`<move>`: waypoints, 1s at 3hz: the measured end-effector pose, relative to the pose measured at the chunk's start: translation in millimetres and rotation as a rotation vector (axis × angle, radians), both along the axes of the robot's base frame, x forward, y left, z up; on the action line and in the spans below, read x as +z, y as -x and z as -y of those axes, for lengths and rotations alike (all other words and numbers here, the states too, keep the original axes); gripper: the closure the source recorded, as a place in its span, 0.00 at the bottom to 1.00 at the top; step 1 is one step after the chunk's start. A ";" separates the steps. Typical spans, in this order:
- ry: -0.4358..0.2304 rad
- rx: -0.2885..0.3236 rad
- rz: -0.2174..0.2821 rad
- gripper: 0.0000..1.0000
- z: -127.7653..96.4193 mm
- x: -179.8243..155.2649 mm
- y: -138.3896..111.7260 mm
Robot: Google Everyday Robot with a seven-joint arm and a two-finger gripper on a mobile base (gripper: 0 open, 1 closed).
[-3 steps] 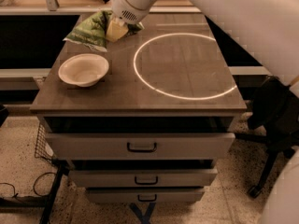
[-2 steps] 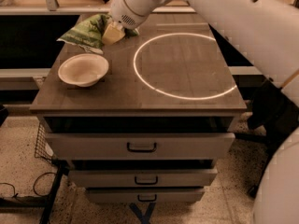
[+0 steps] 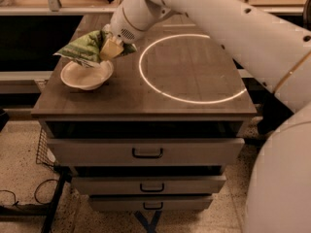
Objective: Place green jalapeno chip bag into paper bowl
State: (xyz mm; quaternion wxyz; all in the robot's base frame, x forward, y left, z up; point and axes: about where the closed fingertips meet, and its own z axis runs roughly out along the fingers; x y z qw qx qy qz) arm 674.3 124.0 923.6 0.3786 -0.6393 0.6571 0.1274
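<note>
Next, I drop the green jalapeno chip bag in the paper bowl point(image 3: 77, 67), across the rim farthest from the white ring.
The green jalapeno chip bag point(image 3: 86, 47) is crinkled and light green, held in the air just above the paper bowl's far rim. The gripper point(image 3: 110, 49) is shut on the bag's right end, its tan fingers point(image 3: 112, 46) pinching it, at the end of the white arm coming from the upper right. The paper bowl point(image 3: 86, 75) is off-white, shallow and empty, on the left part of the wooden table top, directly under the bag.
The wooden table top point(image 3: 146, 93) has a bright white ring point(image 3: 189, 97) marked on its middle and right. Drawers point(image 3: 146, 152) sit below the front edge. The white arm point(image 3: 228, 28) spans the upper right. A wire basket point(image 3: 44, 149) stands at lower left.
The gripper has carried the chip bag from the back of the table forward and left, so it now hangs over the paper bowl. The camera view has not changed.
</note>
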 end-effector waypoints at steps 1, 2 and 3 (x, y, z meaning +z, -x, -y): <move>0.031 0.027 -0.036 1.00 -15.4 -13.4 5.7; 0.064 0.074 -0.068 1.00 -36.2 -24.8 12.3; 0.101 0.129 -0.105 0.98 -57.2 -35.1 18.9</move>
